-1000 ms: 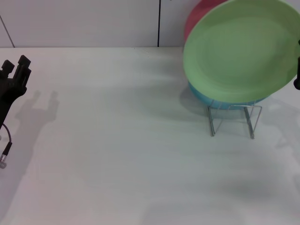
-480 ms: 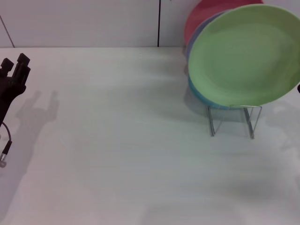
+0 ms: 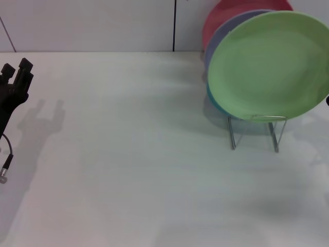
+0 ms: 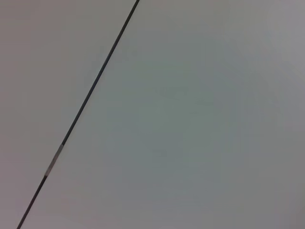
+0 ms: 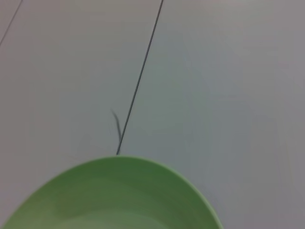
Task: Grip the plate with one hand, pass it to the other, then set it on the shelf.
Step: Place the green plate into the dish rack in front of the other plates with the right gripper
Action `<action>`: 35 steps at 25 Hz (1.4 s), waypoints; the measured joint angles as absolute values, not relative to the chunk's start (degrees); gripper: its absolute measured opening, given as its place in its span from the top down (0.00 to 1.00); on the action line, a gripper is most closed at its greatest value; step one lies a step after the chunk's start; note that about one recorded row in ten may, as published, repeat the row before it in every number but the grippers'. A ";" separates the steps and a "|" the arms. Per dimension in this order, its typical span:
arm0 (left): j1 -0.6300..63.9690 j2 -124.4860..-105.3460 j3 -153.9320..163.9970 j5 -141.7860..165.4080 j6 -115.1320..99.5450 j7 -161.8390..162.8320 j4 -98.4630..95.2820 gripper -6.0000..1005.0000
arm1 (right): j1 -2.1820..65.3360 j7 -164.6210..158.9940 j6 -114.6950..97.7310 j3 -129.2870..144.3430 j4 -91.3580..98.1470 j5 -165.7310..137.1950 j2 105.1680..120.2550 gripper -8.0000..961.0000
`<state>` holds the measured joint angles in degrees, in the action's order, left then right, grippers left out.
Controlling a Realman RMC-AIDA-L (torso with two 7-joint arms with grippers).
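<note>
I will use my right gripper to set the light green plate, now upright on its edge, free low behind the front wire of the silver shelf (image 3: 279,133).
My right gripper holds the light green plate (image 3: 270,64) upright, lowering it into the front of the silver wire shelf (image 3: 254,133), at the right of the table in the head view. Its rim also fills the lower part of the right wrist view (image 5: 114,195). Of my right gripper, only a dark sliver (image 3: 327,100) shows at the right edge, beside the plate's rim. My left gripper (image 3: 16,69) is parked at the far left, open and empty, well away from the plate.
A lavender plate (image 3: 226,31), a pink-red plate (image 3: 226,13) and a turquoise-blue plate (image 3: 215,103) stand in the shelf behind the green one. A white wall with a dark seam (image 3: 174,25) lies beyond the table. A cable end (image 3: 4,175) hangs by the left arm.
The green plate has moved down and slightly right onto the shelf, uncovering the lavender plate behind it. The dark sliver of the right gripper moved down. The left arm has not moved.
</note>
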<state>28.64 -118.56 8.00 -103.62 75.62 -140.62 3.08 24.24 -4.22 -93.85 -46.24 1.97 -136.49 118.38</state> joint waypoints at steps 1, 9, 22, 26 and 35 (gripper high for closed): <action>28.65 -118.56 8.00 -103.62 75.62 -140.62 3.07 0.49 | 24.06 -4.22 -93.84 -46.26 2.09 -136.49 118.38 0.97; 28.66 -118.56 8.00 -103.62 75.61 -140.62 3.07 0.49 | 23.78 -3.90 -94.36 -46.19 2.66 -136.49 118.38 0.97; 27.83 -118.56 8.06 -103.62 77.35 -139.67 3.16 0.49 | 23.07 -1.44 -97.65 -45.90 3.11 -136.90 118.63 0.97; 27.40 -118.56 8.05 -103.62 77.91 -139.57 3.17 0.49 | 22.86 -1.20 -97.69 -45.23 3.60 -136.94 118.66 0.97; 27.15 -118.56 8.16 -103.62 78.46 -139.12 3.35 0.49 | 22.75 1.70 -96.97 -43.30 3.97 -137.03 118.84 0.97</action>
<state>27.15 -118.56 8.16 -103.62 78.46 -139.12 3.35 22.75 1.70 -96.97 -43.30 3.97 -137.03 118.84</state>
